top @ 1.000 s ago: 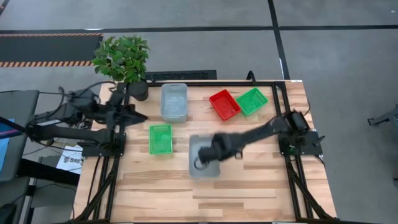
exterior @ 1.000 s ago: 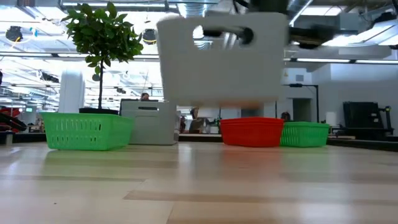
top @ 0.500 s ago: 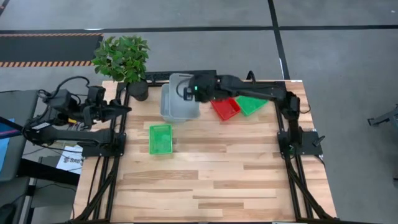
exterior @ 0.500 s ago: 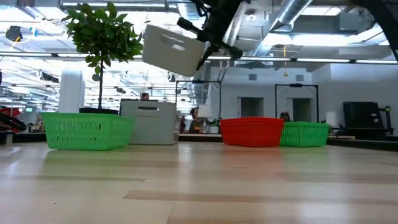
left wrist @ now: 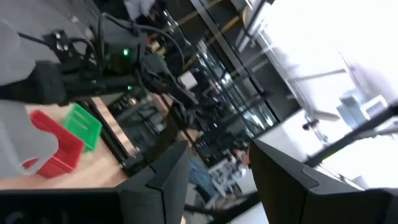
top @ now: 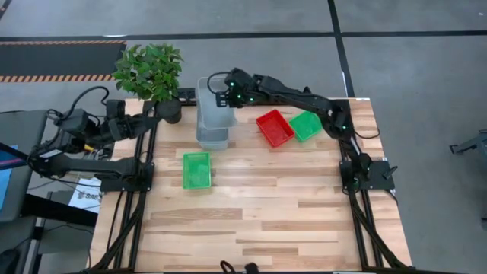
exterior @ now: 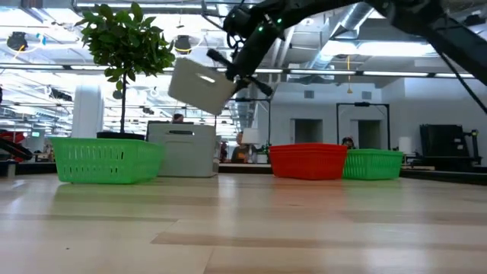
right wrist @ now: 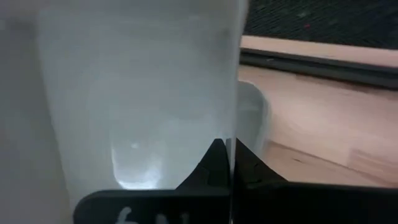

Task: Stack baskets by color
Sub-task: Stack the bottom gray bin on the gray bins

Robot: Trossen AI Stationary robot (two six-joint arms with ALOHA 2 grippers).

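The robot's right gripper needs to release the held grey-blue basket nested inside the resting grey-blue basket (top: 211, 124) near the potted plant. The held basket is now tilted above the resting one.
My right gripper (top: 226, 97) is shut on a pale grey-blue basket (top: 211, 103) and holds it in the air at the table's far edge. The basket is above a second grey-blue basket (top: 214, 135) that rests on its bottom. In the low view the held basket (exterior: 199, 84) is tilted over the resting one (exterior: 181, 150). A green basket (top: 196, 169) lies left of centre. A red basket (top: 275, 127) and another green one (top: 307, 124) lie side by side at the far right. My left gripper (left wrist: 214, 171) waits open at the far left, holding nothing. My right gripper pinches one side wall of the grey-blue basket (right wrist: 231, 124) at its rim, with one finger (right wrist: 211, 163) inside and the other outside. The fingers come slanting down from the table's right. The basket is lifted clear and tilted, above the resting grey-blue basket.
A potted green plant (top: 150, 71) stands at the far left corner, close to my left gripper and the grey-blue baskets. The black frame rail (top: 289, 100) runs along the far edge. Bare wood fills the near half of the table (top: 251, 221).
My right gripper has swung from the table's near middle up and toward the far edge, carrying the grey-blue basket. It has turned on the way, and the basket now hangs tilted over the other grey-blue basket. My left gripper has drawn back a little toward the left edge and tipped upward.
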